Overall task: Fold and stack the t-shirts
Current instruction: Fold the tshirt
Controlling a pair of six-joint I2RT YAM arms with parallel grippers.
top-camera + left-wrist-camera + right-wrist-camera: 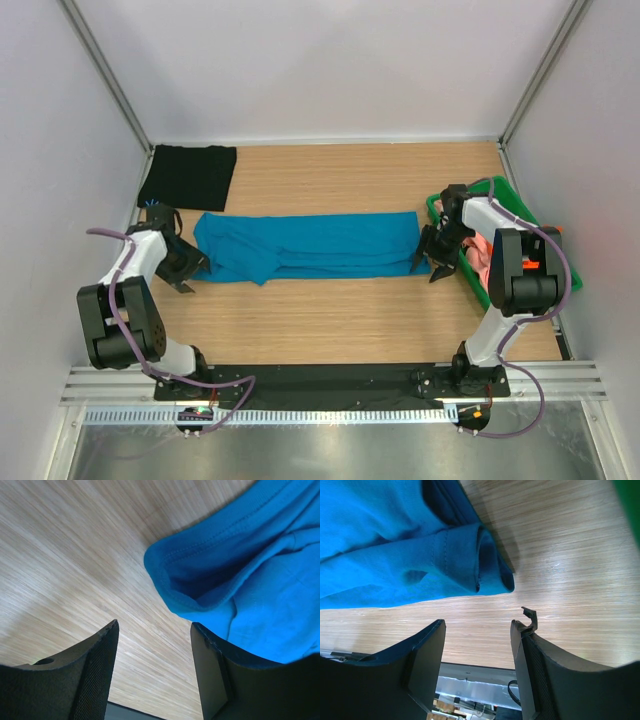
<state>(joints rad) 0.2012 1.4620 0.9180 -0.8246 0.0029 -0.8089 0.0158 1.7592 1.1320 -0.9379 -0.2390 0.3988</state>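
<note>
The rolled corner of the teal-blue t-shirt gapes and bunches, so next I pinch its front edge (pixel 191 612) with my left gripper and pull the end tight toward me before folding further.
The teal-blue t-shirt (pixel 305 245) lies folded into a long strip across the middle of the table. My left gripper (pixel 183 266) is open and empty beside its left end; the shirt's rolled corner (pixel 210 575) shows just past my fingers (pixel 215 665). My right gripper (pixel 428 262) is open and empty beside its right end, whose hem corner (pixel 490 575) lies just beyond the jaws. The black t-shirt (pixel 188 177) lies folded at the back left. A pink t-shirt (pixel 480 250) sits in the green tray (pixel 515 205). The orange shirt is mostly hidden.
The green tray stands at the right edge beside the right arm. White walls close the table at the back and sides. Bare wood (pixel 330 310) lies between the blue shirt and the black base rail (pixel 320 380).
</note>
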